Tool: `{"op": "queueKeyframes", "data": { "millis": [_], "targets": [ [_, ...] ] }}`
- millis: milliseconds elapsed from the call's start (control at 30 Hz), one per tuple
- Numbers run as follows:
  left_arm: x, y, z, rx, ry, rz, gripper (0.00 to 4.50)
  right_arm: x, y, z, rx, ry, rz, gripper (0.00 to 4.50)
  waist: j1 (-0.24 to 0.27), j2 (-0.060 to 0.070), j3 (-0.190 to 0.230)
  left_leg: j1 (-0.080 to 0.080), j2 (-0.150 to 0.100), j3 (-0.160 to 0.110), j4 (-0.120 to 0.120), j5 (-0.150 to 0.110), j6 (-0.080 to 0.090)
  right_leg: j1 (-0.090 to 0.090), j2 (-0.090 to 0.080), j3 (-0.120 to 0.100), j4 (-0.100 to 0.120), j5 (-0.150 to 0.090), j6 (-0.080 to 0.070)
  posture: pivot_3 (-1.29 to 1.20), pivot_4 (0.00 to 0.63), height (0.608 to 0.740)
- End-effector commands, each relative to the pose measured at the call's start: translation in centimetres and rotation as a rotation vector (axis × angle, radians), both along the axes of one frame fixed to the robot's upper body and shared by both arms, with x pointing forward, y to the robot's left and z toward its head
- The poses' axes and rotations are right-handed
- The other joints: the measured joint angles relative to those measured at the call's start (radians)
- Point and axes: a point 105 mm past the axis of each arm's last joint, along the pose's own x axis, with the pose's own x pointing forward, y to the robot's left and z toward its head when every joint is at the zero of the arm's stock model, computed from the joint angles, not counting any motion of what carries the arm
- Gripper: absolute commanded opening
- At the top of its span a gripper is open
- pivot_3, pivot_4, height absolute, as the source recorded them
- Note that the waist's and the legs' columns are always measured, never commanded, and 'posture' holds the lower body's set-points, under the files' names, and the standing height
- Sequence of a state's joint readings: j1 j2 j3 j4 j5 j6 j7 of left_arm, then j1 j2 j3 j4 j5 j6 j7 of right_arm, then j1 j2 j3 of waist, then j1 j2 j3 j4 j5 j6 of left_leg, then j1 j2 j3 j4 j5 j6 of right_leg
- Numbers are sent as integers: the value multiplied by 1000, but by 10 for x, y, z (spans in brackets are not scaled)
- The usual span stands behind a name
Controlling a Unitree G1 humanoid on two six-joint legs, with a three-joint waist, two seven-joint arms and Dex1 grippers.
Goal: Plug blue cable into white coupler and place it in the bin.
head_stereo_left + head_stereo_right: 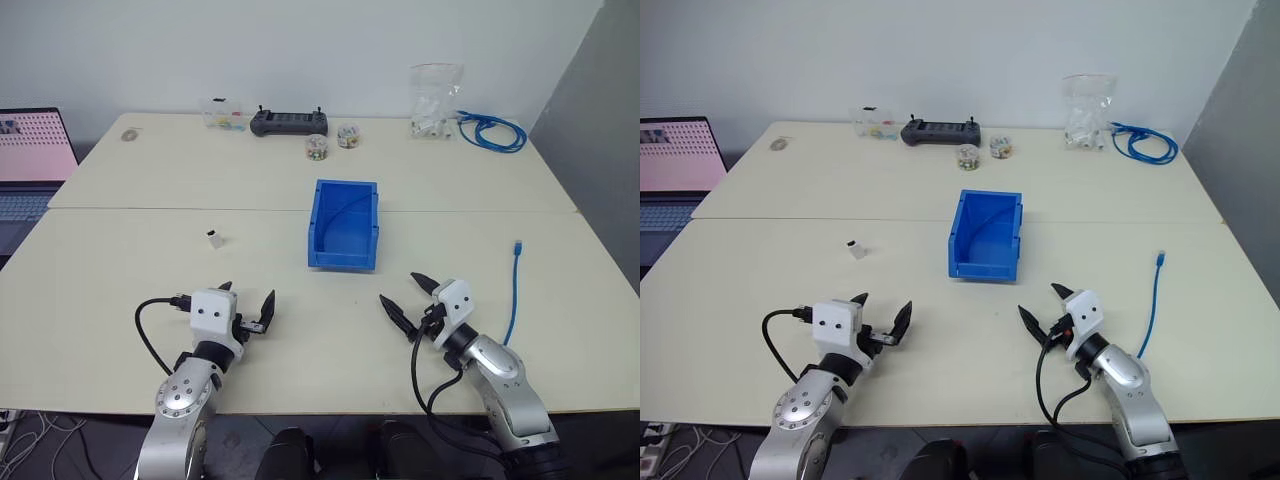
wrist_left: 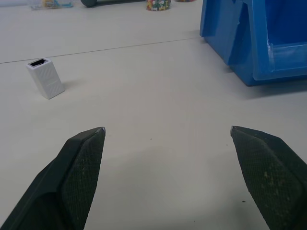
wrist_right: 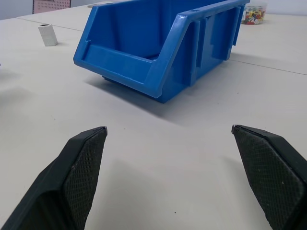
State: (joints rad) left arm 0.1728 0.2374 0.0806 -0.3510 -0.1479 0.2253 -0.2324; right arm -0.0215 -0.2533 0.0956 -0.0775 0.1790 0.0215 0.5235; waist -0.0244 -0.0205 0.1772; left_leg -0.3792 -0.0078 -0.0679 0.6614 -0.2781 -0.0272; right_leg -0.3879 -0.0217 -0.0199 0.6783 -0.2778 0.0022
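The straight blue cable has a clear plug, and my right gripper needs to close on the cord (image 1: 516, 271) just behind it, so the plug stays free to go into the coupler.
The bin (image 1: 344, 224) is bright blue and stands mid-table with its lowered lip toward me; its side also shows close up (image 3: 158, 52). The white coupler (image 1: 214, 239) sits upright to the bin's left, socket face up (image 2: 45, 77). A thin light-blue cable (image 1: 514, 290) lies straight on the right side of the table, its clear plug at the far end. My left gripper (image 1: 248, 306) hovers open near the front edge, short of the coupler. My right gripper (image 1: 409, 300) is open too, angled left, with the blue cable off to its right.
Along the back edge lie a black controller (image 1: 289, 122), two small jars of coloured bits (image 1: 316, 147), a clear bag of white pieces (image 1: 434, 100) and a coiled blue cable bundle (image 1: 492, 131). A laptop (image 1: 30, 165) stands off the table's left side.
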Motion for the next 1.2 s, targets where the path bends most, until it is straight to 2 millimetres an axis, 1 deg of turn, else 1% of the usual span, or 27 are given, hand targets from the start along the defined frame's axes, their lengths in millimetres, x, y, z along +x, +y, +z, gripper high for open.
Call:
{"op": "queueKeyframes", "data": {
  "millis": [33, 367, 467, 533, 633, 767, 900, 967, 1033, 1133, 1167, 1200],
  "targets": [
    [-1, -5, 12, -2, -54, -24, 4363, -1, 1, 12, 10, -42, 11, 4419, 0, 0, 0, 0, 0, 0, 0, 0, 0, 0, 0, 0, 0, 0, 0, 0, 150, 740],
    [-1, -6, 8, 7, -32, -30, 4363, -2, 1, 11, 6, -41, 10, 4419, 1, 0, 0, 1, 0, 3, 0, 0, 0, -1, 0, 3, 0, 0, 0, 0, 150, 740],
    [-1, -5, 11, -4, -45, -36, 4363, -2, 1, 11, 5, -42, 9, 4419, 1, 0, 0, 1, 0, 3, 0, 0, 0, -1, 0, 3, 0, 0, 0, 0, 150, 740],
    [-6, -5, 15, -25, -68, -84, 4432, -2, 0, 11, 4, -42, 7, 4469, 1, 0, 0, 1, 0, 4, 0, 0, 0, -1, 0, 4, 0, 0, 0, 0, 150, 740],
    [-13, -11, 21, -77, -80, -181, 4432, -2, 0, 11, 3, -44, 5, 4469, 0, 0, 0, 1, 1, 5, -1, 0, 0, -1, 0, 5, 0, 0, 0, 0, 150, 740],
    [-12, -20, 29, -40, -104, -277, 4432, -2, -6, 15, -7, -62, -14, 4469, 3, 0, 0, 1, 1, 5, -1, 0, 0, -1, 0, 5, 0, 0, 0, 0, 150, 740],
    [-8, -39, 41, -25, -101, -467, 4432, -3, -17, 26, -12, -111, -99, 4469, 7, 0, 1, 1, 1, 6, -1, 0, 0, -1, 1, 5, 0, 0, 0, 0, 150, 740],
    [-4, -50, 51, -14, -99, -565, 4432, -6, -21, 39, 6, -146, -135, 4469, 10, 1, 1, 1, 1, 6, -1, 0, 0, -1, 1, 6, 0, 0, 0, 0, 150, 740],
    [1, -61, 58, 29, -92, -655, 4432, -9, -30, 52, 2, -191, -186, 4469, 13, 1, 1, 1, 1, 7, -1, 0, 0, -1, 1, 7, 0, 0, 1, 0, 150, 740],
    [6, -77, 67, 80, -91, -744, 4432, -10, -52, 64, -10, -225, -295, 4469, 16, 1, 1, 1, 1, 8, -1, 0, 0, -1, 1, 8, 0, 0, 1, 0, 150, 740],
    [7, -84, 70, 93, -75, -799, 4432, -7, -64, 69, -20, -233, -363, 4469, 17, 1, 1, 2, 1, 9, -1, 0, 0, -1, 1, 8, 0, 0, 1, 0, 150, 740],
    [9, -91, 73, 111, -55, -852, 4432, -3, -79, 71, -67, -222, -445, 4469, 17, 1, 1, 2, 1, 9, -1, 0, 0, -2, 1, 8, 0, 0, 1, 0, 150, 740]
  ]
}}
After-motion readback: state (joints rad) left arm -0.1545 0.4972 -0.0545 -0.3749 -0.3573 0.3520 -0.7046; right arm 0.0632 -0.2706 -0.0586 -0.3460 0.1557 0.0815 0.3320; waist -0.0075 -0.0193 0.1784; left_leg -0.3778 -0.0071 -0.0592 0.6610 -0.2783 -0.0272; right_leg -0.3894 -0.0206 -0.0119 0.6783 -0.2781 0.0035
